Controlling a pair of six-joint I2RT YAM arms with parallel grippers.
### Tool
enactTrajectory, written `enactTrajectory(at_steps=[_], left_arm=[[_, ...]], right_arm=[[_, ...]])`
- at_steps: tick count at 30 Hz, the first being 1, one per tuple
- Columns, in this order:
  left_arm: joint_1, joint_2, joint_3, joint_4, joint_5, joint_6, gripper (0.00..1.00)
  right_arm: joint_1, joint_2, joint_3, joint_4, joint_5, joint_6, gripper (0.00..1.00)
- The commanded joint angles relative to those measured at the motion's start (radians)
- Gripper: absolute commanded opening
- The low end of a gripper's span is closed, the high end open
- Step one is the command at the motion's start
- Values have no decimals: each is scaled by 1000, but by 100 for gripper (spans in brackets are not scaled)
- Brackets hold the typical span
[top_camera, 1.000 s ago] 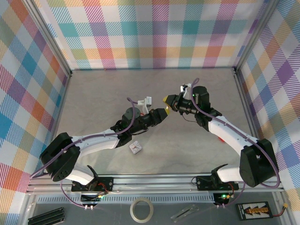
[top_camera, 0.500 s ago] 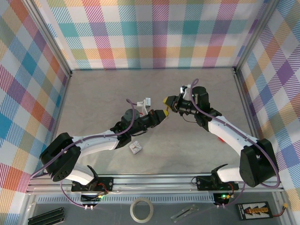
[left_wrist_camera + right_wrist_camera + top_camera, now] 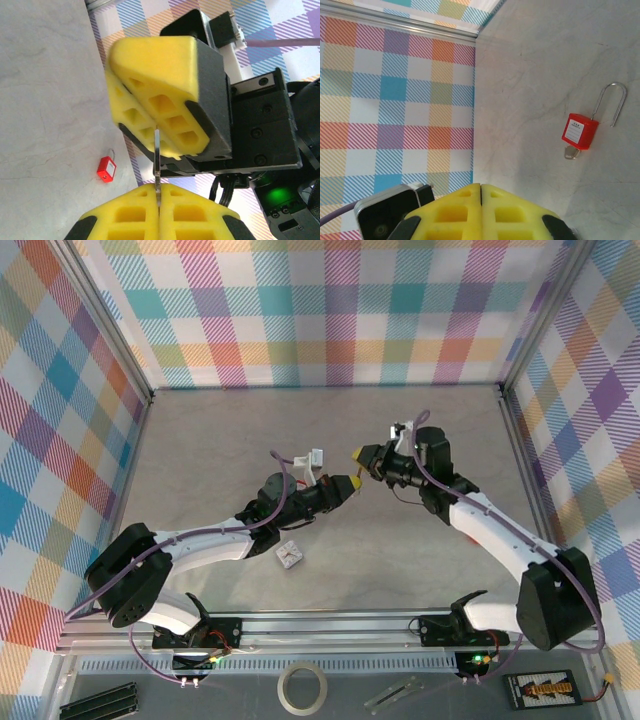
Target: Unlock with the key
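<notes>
The key's far end only touches the edge of my right gripper's shut fingers, so that gripper should open and take the key closer to my left gripper [image 3: 157,167].
My left gripper [image 3: 159,194] is shut on a thin metal key [image 3: 157,165], seen edge-on and sticking straight out of its yellow fingertips. The key's far end lies against the seam of my right gripper's yellow fingers [image 3: 165,105]; I cannot tell whether they clamp it. In the top view the left gripper [image 3: 347,483] and right gripper [image 3: 360,454] meet tip to tip above mid-table. The right gripper [image 3: 481,187] is shut, with nothing showing past its tips. A red padlock [image 3: 580,131] lies flat on the table with its shackle [image 3: 615,102] up and a small metal piece [image 3: 571,152] at its base. The padlock [image 3: 106,167] is also below in the left wrist view.
A small white object [image 3: 289,554] lies on the grey table [image 3: 220,450] near the left forearm. Plaid walls with metal frame rails [image 3: 330,388] close in the back and both sides.
The right gripper has drifted slightly to the right while staying tip to tip with the left. The left gripper still holds the key.
</notes>
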Motion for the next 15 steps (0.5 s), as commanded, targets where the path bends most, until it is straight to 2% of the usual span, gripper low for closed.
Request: enactTrajectory(at_steps=[1, 7, 15], left_arm=[[5, -13, -16, 17, 23, 20, 0], [12, -12, -13, 18, 35, 22, 0], [11, 30, 20, 36, 105, 25, 0]], right_arm=[[-1, -48, -36, -11, 19, -15, 0], [-1, -105, -102, -35, 46, -6, 0], [-1, -131, -119, -23, 42, -14, 0]])
